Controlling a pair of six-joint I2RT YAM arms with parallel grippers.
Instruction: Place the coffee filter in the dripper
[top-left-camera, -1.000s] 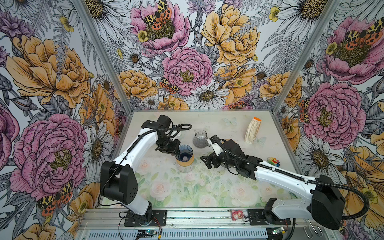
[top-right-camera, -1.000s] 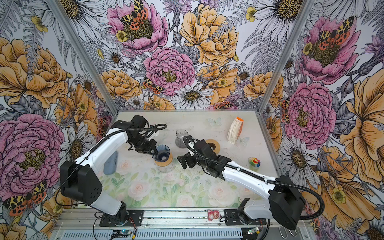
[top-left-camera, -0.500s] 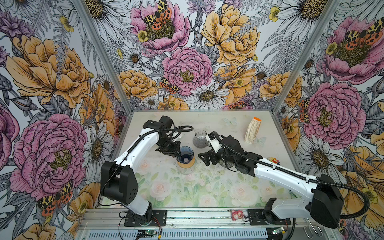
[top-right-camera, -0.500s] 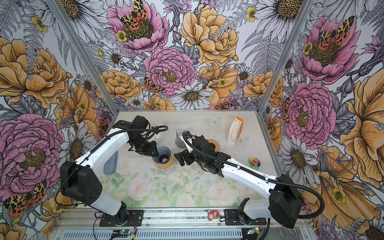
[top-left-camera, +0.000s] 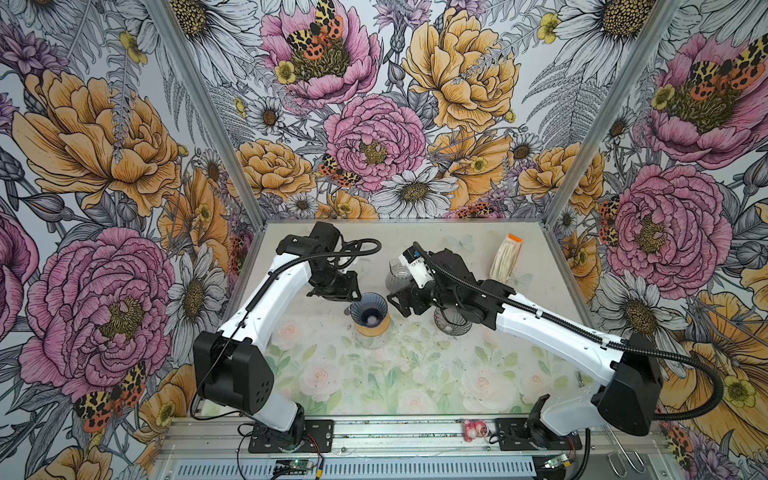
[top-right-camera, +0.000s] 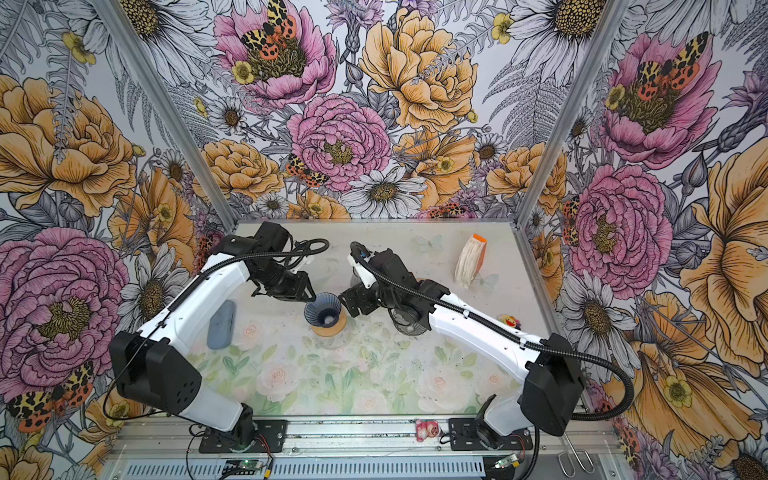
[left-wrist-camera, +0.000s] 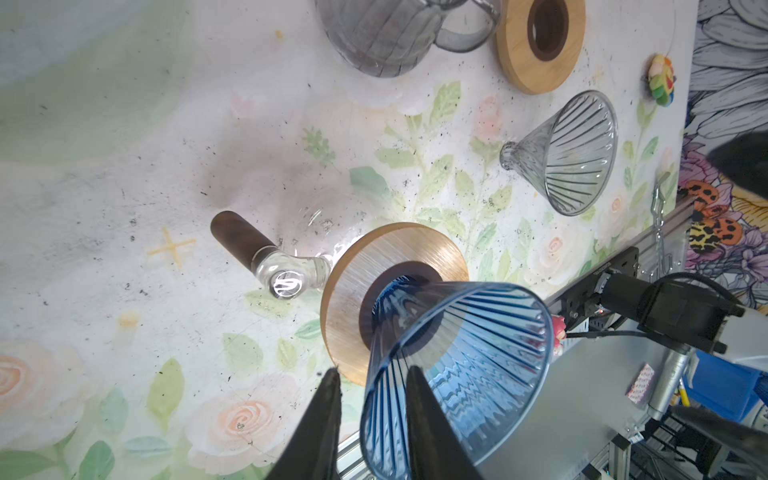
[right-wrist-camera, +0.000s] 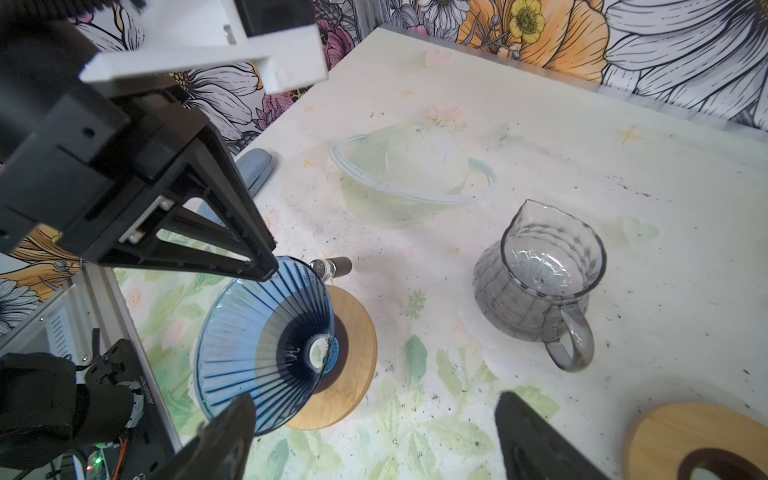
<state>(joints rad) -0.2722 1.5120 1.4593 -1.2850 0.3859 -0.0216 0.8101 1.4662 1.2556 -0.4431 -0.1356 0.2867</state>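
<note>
Next, I grip one side of the dripper's rim firmly with my left gripper, which loosely straddles that side, while my right gripper takes the rim's opposite side (top-left-camera: 386, 304).
The blue glass dripper (top-left-camera: 369, 309) (top-right-camera: 323, 311) stands in a wooden ring (left-wrist-camera: 353, 291) on a clear carafe near the table's middle. My left gripper (left-wrist-camera: 372, 370) straddles its rim. One finger is inside the cone and one outside, slightly open, with a gap showing at the outer finger. My right gripper (right-wrist-camera: 374, 399) is wide open just right of the dripper (right-wrist-camera: 266, 336), holding nothing. One of its fingers reaches the rim's edge. The coffee filters, a white stack in a pack with an orange end (top-left-camera: 507, 259) (top-right-camera: 469, 264), lie at the back right, far from both grippers.
A grey glass jug (right-wrist-camera: 536, 282) stands behind the right gripper. A clear glass dripper (left-wrist-camera: 569, 153) lies on its side under the right arm, beside a second wooden ring (left-wrist-camera: 540, 41). A grey-blue oblong (top-right-camera: 222, 324) lies at the left and a small colourful toy (top-right-camera: 509, 321) at the right.
The left gripper's jaws have parted on the dripper's rim. The right gripper has moved left and back towards the dripper. The dripper has not shifted.
</note>
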